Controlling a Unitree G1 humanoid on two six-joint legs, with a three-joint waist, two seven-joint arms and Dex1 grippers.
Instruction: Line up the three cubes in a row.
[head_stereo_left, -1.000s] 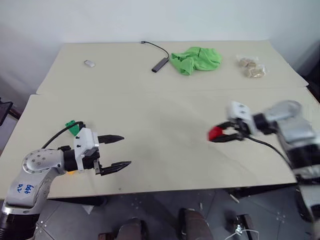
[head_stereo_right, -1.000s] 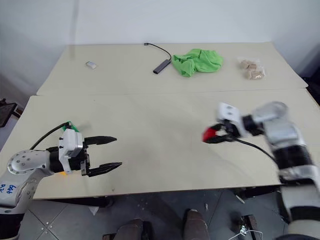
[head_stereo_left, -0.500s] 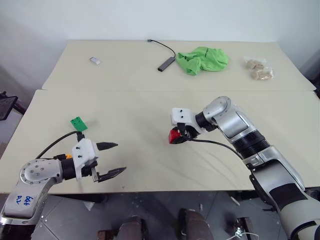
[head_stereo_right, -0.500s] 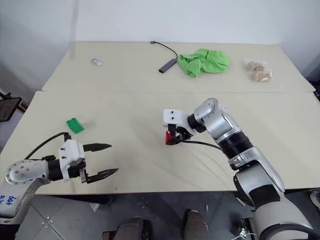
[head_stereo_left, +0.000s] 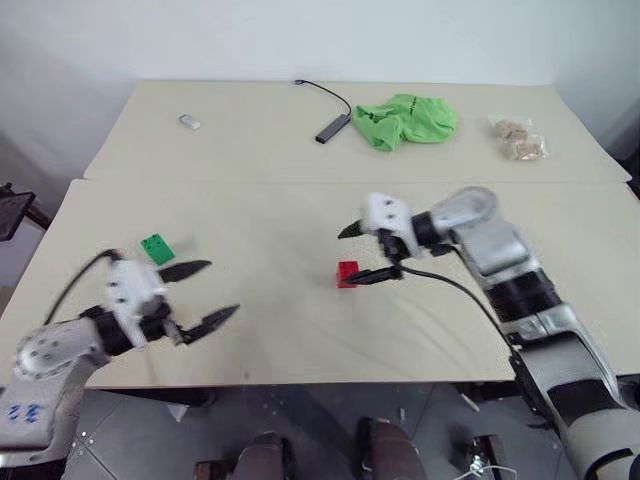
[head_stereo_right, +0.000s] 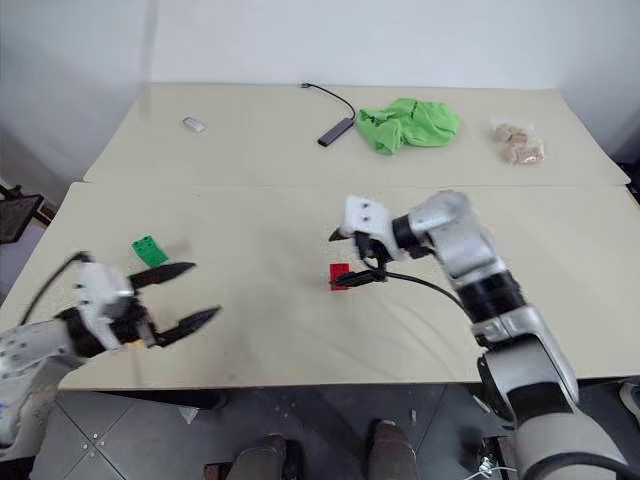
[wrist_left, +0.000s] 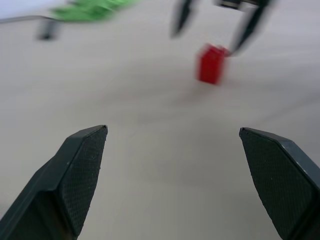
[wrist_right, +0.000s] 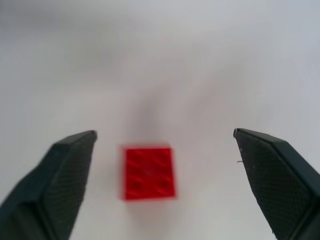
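Observation:
The green cube will join the red cube's row, so next I need to move my left gripper to the green cube's opposite sides (head_stereo_left: 157, 249) and close it there.
The red cube (head_stereo_left: 347, 274) lies on the table (head_stereo_left: 300, 330) near its middle, studs up. My right gripper (head_stereo_left: 362, 254) hovers just above it, open, with one fingertip close to the cube's right side. In the right wrist view the red cube (wrist_right: 149, 172) sits free between the spread fingers (wrist_right: 70, 165). The green cube (head_stereo_left: 156, 248) rests at the left of the table. My left gripper (head_stereo_left: 207, 292) is open and empty just right of and nearer than the green cube, pointing towards the red cube (wrist_left: 211, 63).
On the far table lie a green cloth (head_stereo_left: 405, 118), a grey hub with a black cable (head_stereo_left: 330, 128), a small white-grey piece (head_stereo_left: 189, 121) and clear packets (head_stereo_left: 520, 140). A seam (head_stereo_left: 250, 181) joins the two tables. The front edge runs just below my left gripper.
My right gripper has opened and let go of the red cube, which now rests on the table. My left gripper has swung to the left, closer to the green cube.

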